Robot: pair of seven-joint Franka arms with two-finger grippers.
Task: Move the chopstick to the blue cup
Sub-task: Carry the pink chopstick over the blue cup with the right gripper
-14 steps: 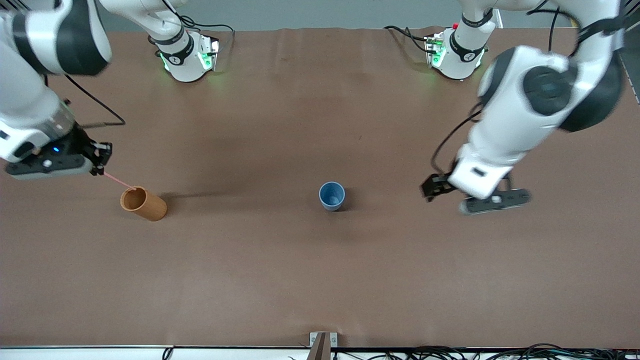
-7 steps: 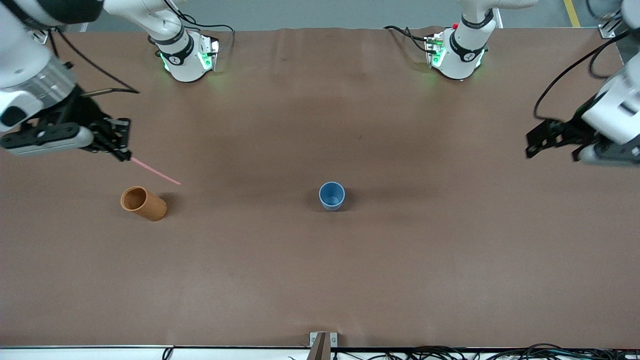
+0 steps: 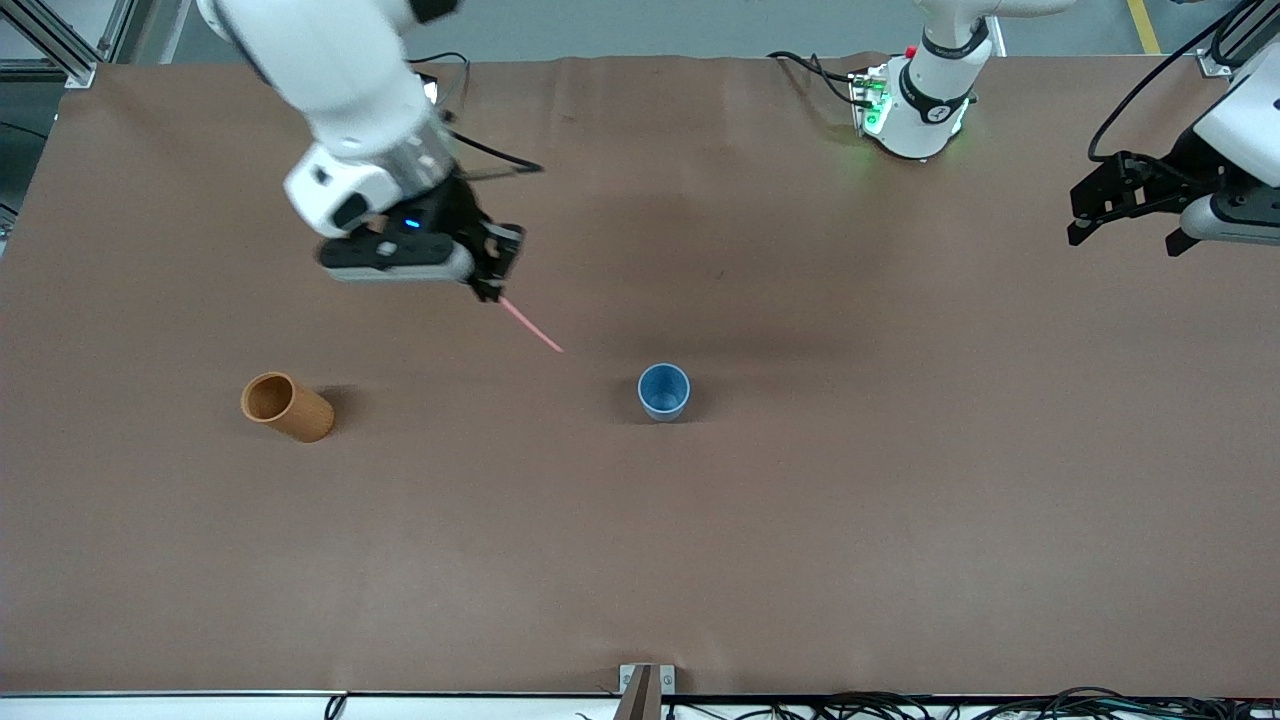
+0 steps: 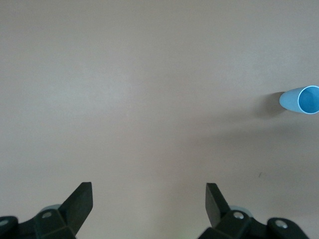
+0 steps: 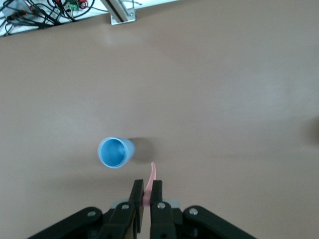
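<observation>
The robot's right gripper will release the pale pink chopstick, now slanting down in the air, inside the blue cup (image 3: pixel 666 403) (image 5: pixel 116 150), with the chopstick's body leaning on the cup's rim.
The pale pink chopstick (image 3: pixel 531 326) hangs in the air, slanting down from my right gripper (image 3: pixel 490 288), which is shut on its upper end. In the right wrist view the chopstick (image 5: pixel 152 177) sticks out from between the closed fingers, its tip close beside the blue cup (image 5: pixel 113 152). The blue cup (image 3: pixel 663 391) stands upright on the brown table, toward the left arm's end from the chopstick's tip. My left gripper (image 3: pixel 1125 208) is open and holds nothing, up over the table's edge at the left arm's end. The left wrist view shows the blue cup (image 4: pixel 302 100) far off.
An orange-brown cylindrical cup (image 3: pixel 286 406) stands upright toward the right arm's end of the table. A metal bracket (image 3: pixel 645 684) and cables sit at the table's edge nearest the front camera.
My right gripper has lifted the chopstick out of the orange-brown cup and carried it toward the blue cup. My left arm has drawn back toward its own end of the table.
</observation>
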